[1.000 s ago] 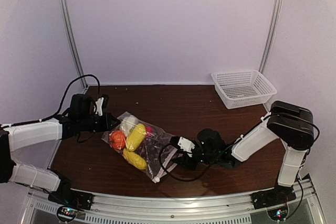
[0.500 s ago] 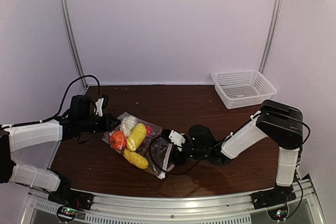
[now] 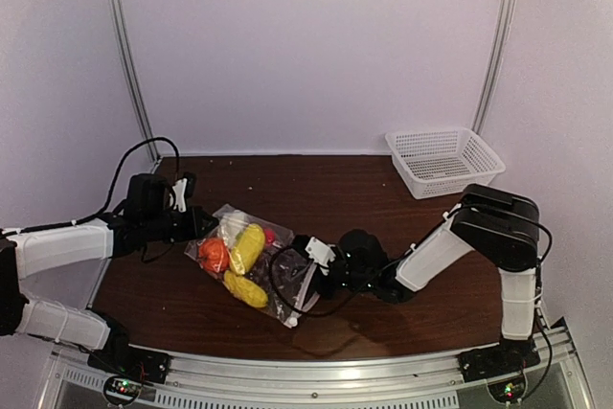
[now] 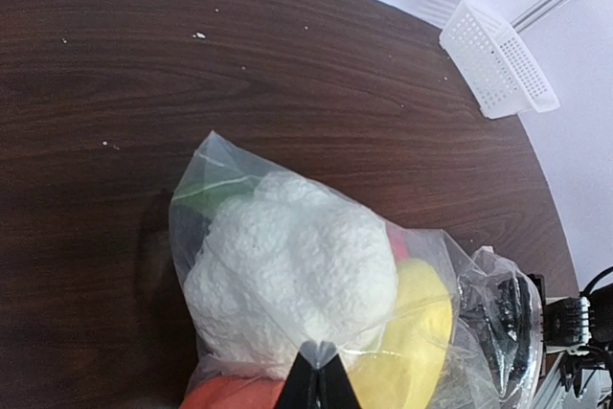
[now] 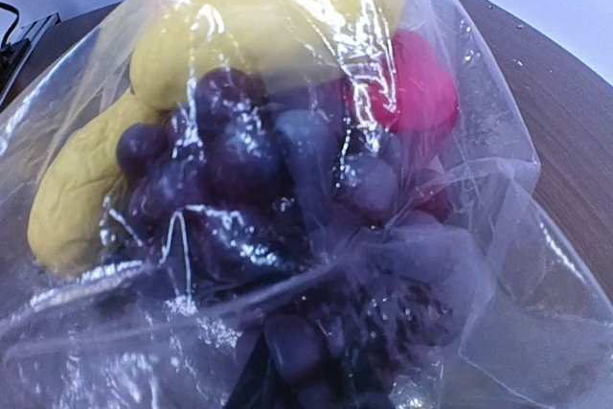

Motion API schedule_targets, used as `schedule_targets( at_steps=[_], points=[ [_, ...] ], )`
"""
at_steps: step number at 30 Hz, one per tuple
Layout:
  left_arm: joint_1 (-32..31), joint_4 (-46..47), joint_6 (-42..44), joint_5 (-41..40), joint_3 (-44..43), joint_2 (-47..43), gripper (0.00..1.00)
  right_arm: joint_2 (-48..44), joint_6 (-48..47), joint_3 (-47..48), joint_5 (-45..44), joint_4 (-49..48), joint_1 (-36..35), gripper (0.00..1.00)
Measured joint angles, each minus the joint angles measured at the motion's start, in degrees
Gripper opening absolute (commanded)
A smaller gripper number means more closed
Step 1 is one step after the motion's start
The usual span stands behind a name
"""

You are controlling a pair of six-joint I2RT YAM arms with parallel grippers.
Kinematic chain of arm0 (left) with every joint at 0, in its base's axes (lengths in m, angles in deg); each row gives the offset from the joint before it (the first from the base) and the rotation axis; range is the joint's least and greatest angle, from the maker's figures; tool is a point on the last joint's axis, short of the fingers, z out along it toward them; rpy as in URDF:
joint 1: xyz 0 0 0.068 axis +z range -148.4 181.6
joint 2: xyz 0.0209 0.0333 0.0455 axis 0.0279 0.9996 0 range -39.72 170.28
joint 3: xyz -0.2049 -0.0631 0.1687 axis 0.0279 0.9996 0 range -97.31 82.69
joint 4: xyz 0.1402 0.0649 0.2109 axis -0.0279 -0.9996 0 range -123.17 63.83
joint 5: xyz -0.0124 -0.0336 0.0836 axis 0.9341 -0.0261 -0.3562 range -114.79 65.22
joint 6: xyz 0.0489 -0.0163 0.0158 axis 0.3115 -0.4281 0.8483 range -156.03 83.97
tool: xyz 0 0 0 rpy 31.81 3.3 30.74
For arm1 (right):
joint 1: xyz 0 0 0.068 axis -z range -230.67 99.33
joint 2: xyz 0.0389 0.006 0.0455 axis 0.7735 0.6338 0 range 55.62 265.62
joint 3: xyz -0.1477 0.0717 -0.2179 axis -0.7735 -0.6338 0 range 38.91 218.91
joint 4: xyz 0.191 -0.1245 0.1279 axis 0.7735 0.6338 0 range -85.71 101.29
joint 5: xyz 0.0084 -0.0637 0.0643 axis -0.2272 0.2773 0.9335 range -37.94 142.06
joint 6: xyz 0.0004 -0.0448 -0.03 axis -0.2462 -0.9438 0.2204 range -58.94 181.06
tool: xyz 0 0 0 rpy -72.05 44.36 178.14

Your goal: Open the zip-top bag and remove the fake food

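I need to use my right gripper to set the dark purple grapes down inside the white mesh basket [image 3: 427, 167], close to the inner side of that basket.
The clear zip-top bag [image 3: 257, 263] lies on the dark wood table, full of fake food: a white lumpy piece [image 4: 287, 270], yellow pieces [image 3: 249, 248], an orange piece [image 3: 215, 256], a pink-red piece [image 5: 414, 83] and dark purple grapes [image 5: 259, 189]. My left gripper [image 4: 321, 373] is shut on a fold of the bag's film at its left end, also seen from the top [image 3: 197, 224]. My right gripper [image 3: 305, 273] is inside the bag's right end, at the grapes. In the right wrist view crinkled plastic covers its fingers, so their gap is hidden. The zip strip shows at the bag's right end in the top view.
A white mesh basket [image 3: 445, 162] stands at the table's back right corner, also in the left wrist view [image 4: 498, 59]. Black cables loop by the right wrist [image 3: 287, 296]. The table's front edge has a metal rail [image 3: 316, 380].
My right arm has moved left into the bag's right end, and that end has bunched up and shifted left. My left gripper has stayed put, still pinching the bag.
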Motion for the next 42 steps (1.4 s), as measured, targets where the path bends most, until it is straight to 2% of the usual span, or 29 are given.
schedule_targets(
  at_steps=[5,14,22,36,42],
  points=[
    [0.0,-0.02,-1.31,-2.43,0.04,0.0,0.0,-5.09,0.09,-4.7,-0.26,0.9,0.0,0.0],
    [0.61,-0.04,-4.48,-7.32,0.04,0.24,0.0,-15.74,1.62,-12.7,-0.37,3.26,-0.07,0.0],
    [0.92,0.55,-5.99,-8.11,-0.22,2.51,0.0,-24.17,3.5,-17.55,-0.46,7.17,-0.07,0.0],
    [1.99,1.73,-6.93,-8.57,-0.22,3.52,0.0,-50.21,6.12,-18.1,-6.58,25.75,-0.07,0.0],
    [2.19,2.14,-7.1,-8.48,-0.22,4.17,0.0,-57.2,7.26,-17.57,-10.95,33.33,0.72,0.0]
  ],
)
